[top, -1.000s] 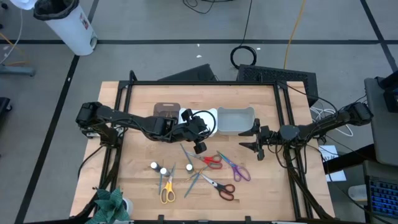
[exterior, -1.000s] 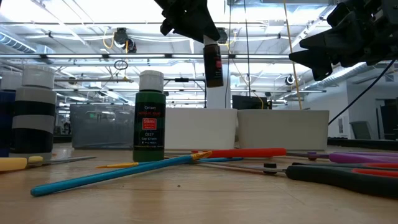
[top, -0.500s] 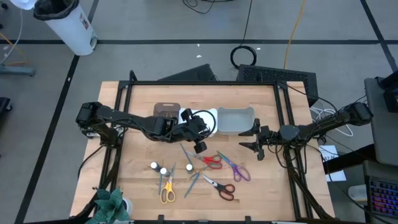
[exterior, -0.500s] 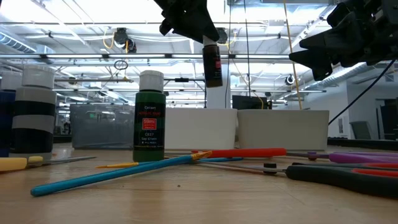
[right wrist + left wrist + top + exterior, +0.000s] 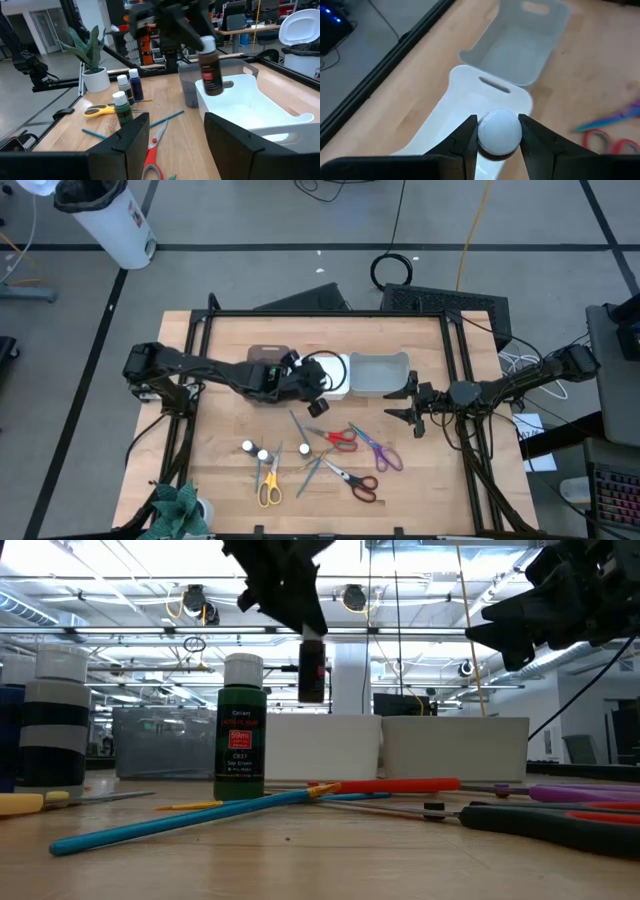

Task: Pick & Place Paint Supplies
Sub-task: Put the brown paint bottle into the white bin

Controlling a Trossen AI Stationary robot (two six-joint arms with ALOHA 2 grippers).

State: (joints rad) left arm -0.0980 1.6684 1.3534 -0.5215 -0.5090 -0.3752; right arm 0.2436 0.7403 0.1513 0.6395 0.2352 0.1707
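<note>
Next, my left gripper lets go of the bottle inside the white bin, at its end [image 5: 301, 370] next to the brown bin. The bottle is in the air over that bin.
My left gripper [image 5: 311, 386] is shut on a small dark bottle [image 5: 311, 671] with a white cap, held in the air over the white bin [image 5: 334, 370]. Three more white-capped bottles [image 5: 262, 451] stand on their bases left of the table's middle. The red scissors [image 5: 341, 439], purple scissors [image 5: 383, 452], black scissors [image 5: 357, 483] and yellow scissors [image 5: 268, 486] lie flat among thin teal brushes [image 5: 299, 426]. My right gripper [image 5: 409, 409] is open and waits above the table's right side. My left gripper pinches the bottle's white cap [image 5: 499, 131] between its two fingers [image 5: 468, 136], one on each side. They come at it from above, slanting. The bottle hangs upright below them [image 5: 211, 72], lifted clear of the table and the bin.
A brown bin [image 5: 268, 357], the white bin and a grey bin [image 5: 379, 373] stand in a row at the table's far middle. A potted plant [image 5: 178, 508] sits at the near left corner. Bare wood lies along the table's left and right sides.
My left gripper has carried the bottle slightly toward the table's far edge and slightly left, above the white bin. It stays shut on the cap and the bottle stays upright.
</note>
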